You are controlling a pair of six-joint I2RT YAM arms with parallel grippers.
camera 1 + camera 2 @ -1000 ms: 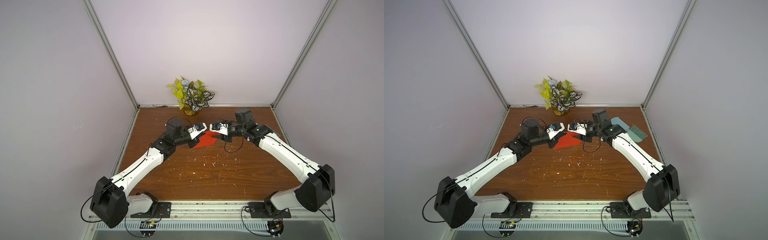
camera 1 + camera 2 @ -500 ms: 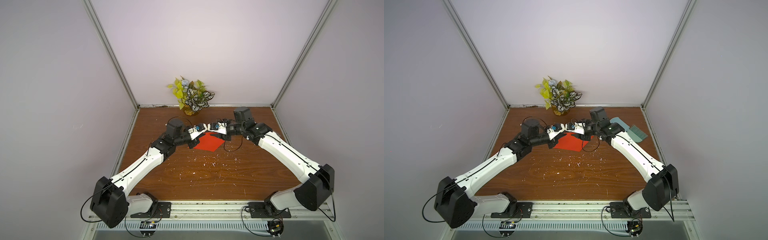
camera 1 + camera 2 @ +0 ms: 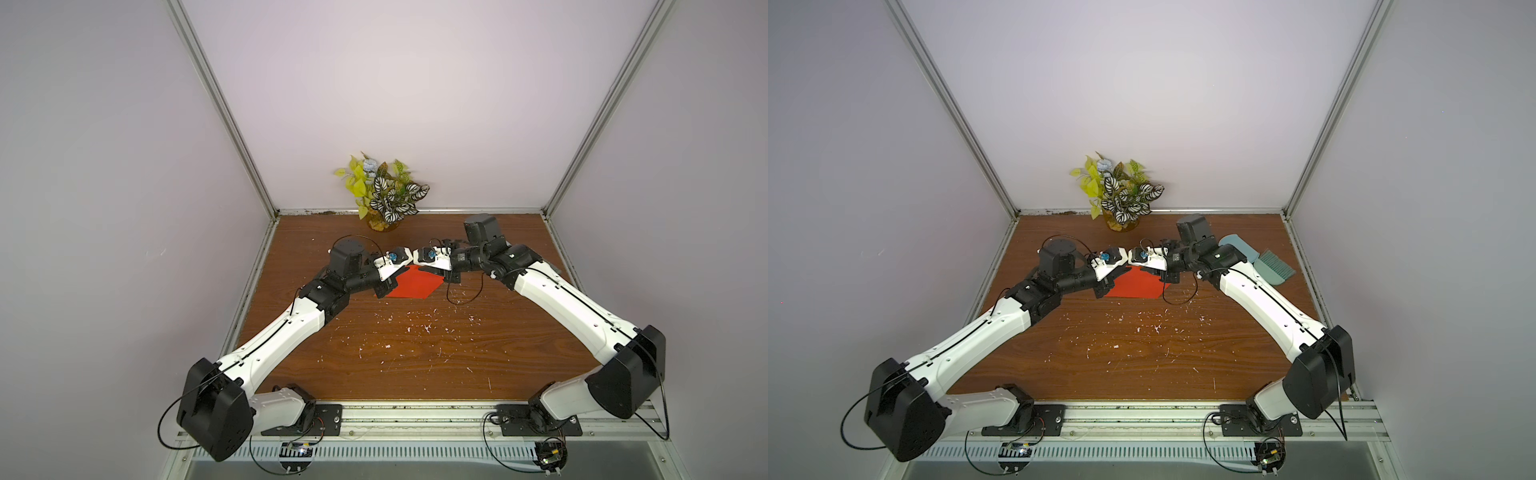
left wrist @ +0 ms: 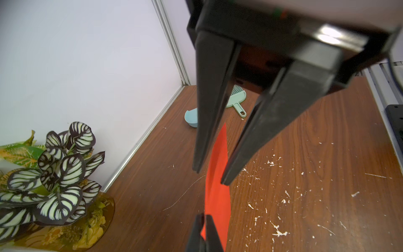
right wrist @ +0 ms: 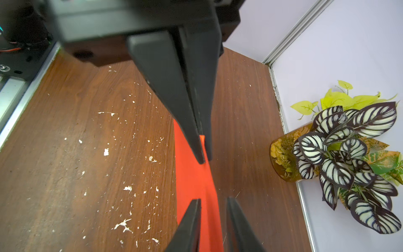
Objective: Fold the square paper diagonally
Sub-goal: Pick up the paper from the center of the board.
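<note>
My right gripper needs to close on the standing edge [image 4: 217,165] before my left gripper opens for a new hold, as only my left gripper pinches the paper's raised corner.
The square paper [image 3: 411,284] [image 3: 1135,285] is bright red-orange and hangs in the air over the back middle of the wooden table [image 3: 415,374]. All of it is lifted off the wood. My left gripper [image 4: 203,218] is shut on its far corner; in the right wrist view its black fingers [image 5: 196,122] pinch the paper's tip. My right gripper [image 5: 213,199] faces it from the other side, jaws narrowly open, with the raised paper [image 5: 192,179] standing between them and touching neither. In both top views the two wrists nearly meet above the paper's far edge, and the fingertips are hidden.
A potted plant [image 3: 384,195] stands at the back wall behind the grippers. A light blue dustpan [image 3: 1235,245] and brush [image 3: 1277,270] lie at the back right. White scraps [image 3: 415,328] are scattered over the middle of the table.
The right gripper has moved left to meet the left gripper and its jaws have narrowed. More of the red paper shows beneath the two wrists.
</note>
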